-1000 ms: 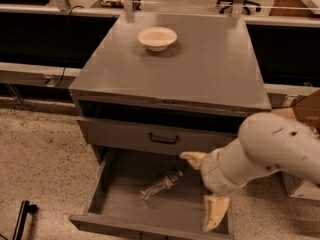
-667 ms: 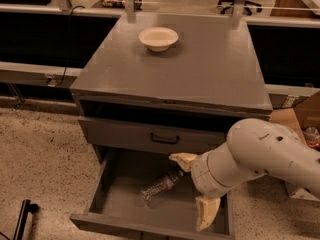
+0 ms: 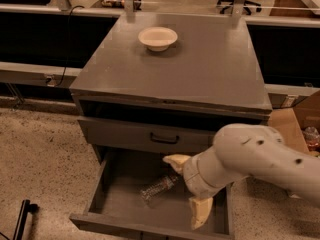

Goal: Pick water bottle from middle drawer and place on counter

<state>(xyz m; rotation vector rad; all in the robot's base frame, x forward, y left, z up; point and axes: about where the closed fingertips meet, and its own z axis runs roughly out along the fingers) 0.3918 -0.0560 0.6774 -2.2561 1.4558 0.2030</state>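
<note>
Next, I move my gripper to the middle of the water bottle's body [image 3: 163, 184] in the open drawer and close it there.
The water bottle [image 3: 159, 186] lies on its side on the floor of the pulled-out middle drawer [image 3: 120, 204], cap pointing up and right. My gripper [image 3: 181, 192] hangs over the drawer just right of the bottle. Its two cream fingers [image 3: 176, 162] are spread wide, one above the bottle's cap end and one lower near the drawer's front right. It holds nothing. The white arm comes in from the right and hides the drawer's right part. The counter [image 3: 200, 74] is the cabinet's grey top.
A white bowl [image 3: 157, 37] stands near the back of the counter. Above the open drawer is a closed drawer front with a black bar handle [image 3: 165, 139]. A cardboard box [image 3: 295, 121] stands right of the cabinet. A black object [image 3: 22, 224] lies on the speckled floor at lower left.
The arm and gripper have moved left over the drawer, closer to the bottle. The bottle has not moved.
</note>
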